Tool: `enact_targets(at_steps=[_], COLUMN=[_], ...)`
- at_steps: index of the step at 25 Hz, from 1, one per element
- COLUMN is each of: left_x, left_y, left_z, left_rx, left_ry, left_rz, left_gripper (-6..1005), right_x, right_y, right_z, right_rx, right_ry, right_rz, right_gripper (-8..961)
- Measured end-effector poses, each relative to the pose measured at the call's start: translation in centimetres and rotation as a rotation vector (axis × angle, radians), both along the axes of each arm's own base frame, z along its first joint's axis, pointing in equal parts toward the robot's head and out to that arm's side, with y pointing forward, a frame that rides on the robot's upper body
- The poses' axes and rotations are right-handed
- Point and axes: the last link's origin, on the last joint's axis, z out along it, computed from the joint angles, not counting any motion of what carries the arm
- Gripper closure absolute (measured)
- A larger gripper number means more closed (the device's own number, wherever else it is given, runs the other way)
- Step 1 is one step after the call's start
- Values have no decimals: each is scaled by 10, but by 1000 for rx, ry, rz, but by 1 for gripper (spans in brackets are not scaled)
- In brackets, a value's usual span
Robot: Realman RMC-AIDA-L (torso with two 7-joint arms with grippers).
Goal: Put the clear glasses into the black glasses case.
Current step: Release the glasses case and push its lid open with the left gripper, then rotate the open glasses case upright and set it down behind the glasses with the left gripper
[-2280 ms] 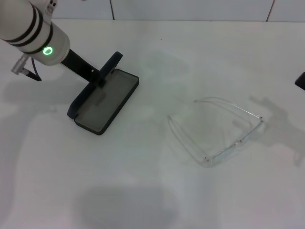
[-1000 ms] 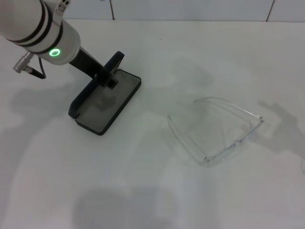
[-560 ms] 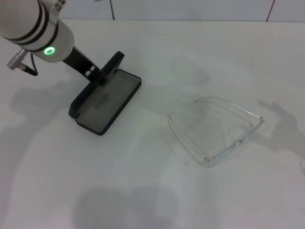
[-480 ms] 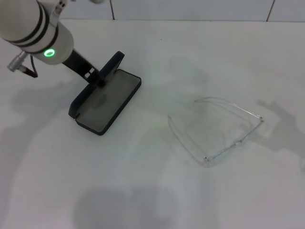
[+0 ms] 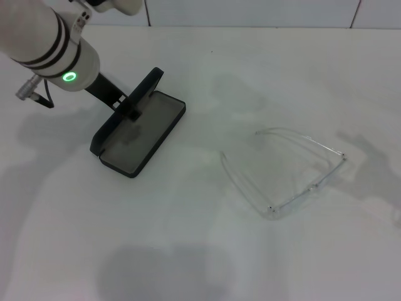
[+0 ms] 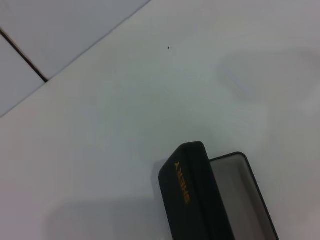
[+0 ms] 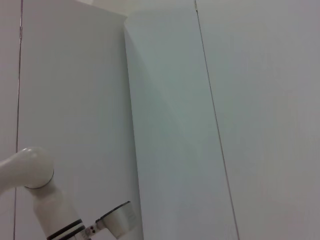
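Observation:
The open black glasses case sits at a slant, away from the clear glasses, so I will grip its lid (image 5: pixel 143 93) with my left gripper, turn it square and drag it nearer.
The black glasses case (image 5: pixel 139 133) lies open at the left of the white table, grey lining up, its lid standing nearly upright along the far-left side. My left gripper (image 5: pixel 127 105) is at that lid, reaching in from the upper left. In the left wrist view the lid (image 6: pixel 192 197) shows its orange lettering, with the lined tray (image 6: pixel 242 192) beside it. The clear glasses (image 5: pixel 313 186) rest on the table to the right of the case, arms unfolded and pointing away from me. The right gripper is out of view.
The white table (image 5: pixel 200 251) ends at a tiled wall (image 5: pixel 250 12) at the back. The right wrist view shows only white wall panels (image 7: pixel 200 125) and a part of the left arm (image 7: pixel 45 200).
The case slid a little to the right early on and then stayed put. My left arm shifted slightly at the lid. The right arm's edge left the head view. The glasses have not moved.

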Motion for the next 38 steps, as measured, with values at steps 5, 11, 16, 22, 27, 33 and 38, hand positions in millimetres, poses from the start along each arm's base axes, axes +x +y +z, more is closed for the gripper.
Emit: enact_targets(at_steps=[5,11,16,22,27,33,38], left_x=[-6,-8,-7,-7,-6,8,35], left_y=[2,2,2,1,0,-8,-32], left_z=[-4,-8,-8,-8,-6,-3,-5], left_rx=[-4,-12,-12,-14,-8,4,-25], left_ry=[2,7,2,1,-1,6,32], left_rz=[15,34,31,33,25,-58,-208], left_gripper=[525,525,537,620,716,755,792], right_x=[0,0,0,1,3,9,20], right_y=[0,-1,-3,-6,-8,-15,-28], right_z=[0,0,0,-1,1,9,24], right_rx=[0,0,-2,-2,7,60,178], right_ry=[0,1,5,20,29,73,151], right_rz=[1,1,3,-2,-5,-32,-88], right_gripper=[69,69,68,68,68,69,68])
